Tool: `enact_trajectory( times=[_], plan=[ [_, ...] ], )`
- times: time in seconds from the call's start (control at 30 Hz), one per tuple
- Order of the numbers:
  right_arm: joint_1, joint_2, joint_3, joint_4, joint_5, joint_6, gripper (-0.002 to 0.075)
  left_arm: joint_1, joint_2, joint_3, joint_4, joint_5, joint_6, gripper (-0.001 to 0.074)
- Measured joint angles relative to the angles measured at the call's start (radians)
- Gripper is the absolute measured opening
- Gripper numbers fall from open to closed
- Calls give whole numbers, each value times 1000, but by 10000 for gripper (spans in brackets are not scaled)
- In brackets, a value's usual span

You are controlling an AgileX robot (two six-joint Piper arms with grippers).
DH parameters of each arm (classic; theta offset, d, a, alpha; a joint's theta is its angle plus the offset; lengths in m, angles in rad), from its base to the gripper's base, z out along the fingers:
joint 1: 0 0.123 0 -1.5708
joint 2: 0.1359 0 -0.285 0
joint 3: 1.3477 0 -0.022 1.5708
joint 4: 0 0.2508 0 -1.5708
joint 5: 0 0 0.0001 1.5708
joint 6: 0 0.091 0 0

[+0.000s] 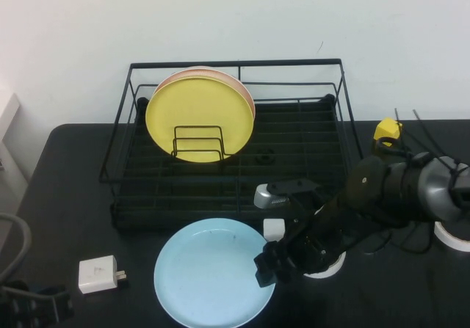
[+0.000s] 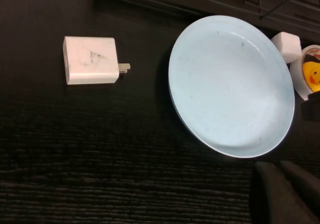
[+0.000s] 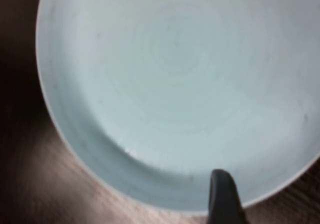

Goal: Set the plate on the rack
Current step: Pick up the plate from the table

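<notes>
My left gripper needs to hold the rim (image 1: 156, 274) (image 2: 170, 78) of the light blue plate nearest the white charger, across from my right gripper.
The light blue plate (image 1: 213, 273) lies flat on the black table in front of the rack (image 1: 294, 163), a black wire dish rack at the back. The plate also fills the right wrist view (image 3: 170, 83) and shows in the left wrist view (image 2: 230, 83). My right gripper (image 1: 266, 265) is low at the plate's right rim and open. One dark finger (image 3: 222, 196) reaches over the rim onto the plate; the other is out of view. My left gripper (image 1: 29, 306) is parked at the front left corner, shut and empty, its tips (image 2: 280, 169) well to the left of the plate.
A yellow plate (image 1: 200, 119) stands upright in the rack's dividers with a pale pink plate (image 1: 248, 93) behind it. A white charger (image 1: 98, 274) lies left of the blue plate. A small white cube (image 1: 274, 230) and a white tape roll (image 1: 327, 265) sit by the right arm.
</notes>
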Motion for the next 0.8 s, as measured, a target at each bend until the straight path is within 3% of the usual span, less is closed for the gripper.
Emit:
enact_trajectory(
  times=[0.37,0.47,0.63,0.8],
  plan=[
    [0,97,-10,78,-90,4,379,0,0,0,-20,-5,0,-2],
    [0,103,-16,84,-117,4,309,0,0,0,-25,-9,0,-3],
    [0,111,-16,89,-140,4,85,0,0,0,-30,-11,0,-3],
    [0,114,-18,89,-156,-18,15,0,0,0,-118,25,0,-3]
  ],
)
